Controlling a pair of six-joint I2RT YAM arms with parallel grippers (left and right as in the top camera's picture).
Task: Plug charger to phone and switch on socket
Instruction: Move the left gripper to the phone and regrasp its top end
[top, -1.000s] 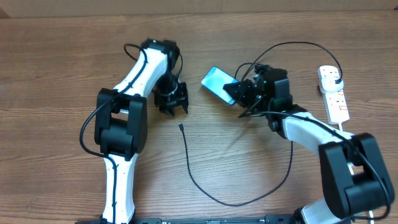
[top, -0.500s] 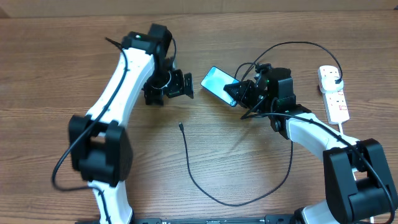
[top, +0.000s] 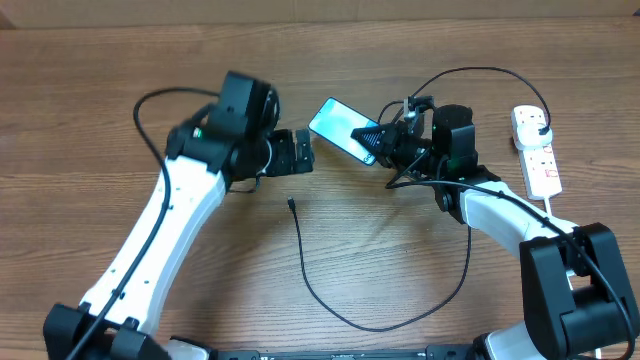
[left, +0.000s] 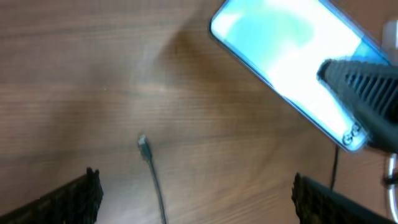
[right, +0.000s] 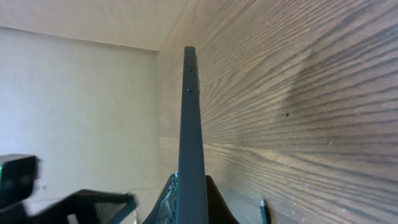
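My left gripper needs to take hold of the phone at the middle of its long side (top: 336, 143) (left: 278, 91), the one that is facing the tip of the charger's connector.
The phone (top: 338, 126), its screen lit light blue, is held tilted above the table by one end in my right gripper (top: 379, 143), which is shut on it. In the right wrist view the phone (right: 189, 130) shows edge-on between the fingers. My left gripper (top: 301, 152) hovers just left of the phone, open wide with nothing between its fingers (left: 69, 199). The charger's connector tip (top: 290, 204) lies on the wood below the left gripper. Its black cable (top: 318, 296) loops down and round to the plug in the white socket (top: 537, 158) at the far right.
The table is bare brown wood (top: 80, 120). The charger's cable arcs over the right arm near the socket (top: 470, 72). A thick white cord (top: 556, 205) leaves the socket toward the right arm's base.
My left arm has risen, lifting its gripper higher above the table, and its jaws opened wide. The right gripper shifted the phone slightly up and left.
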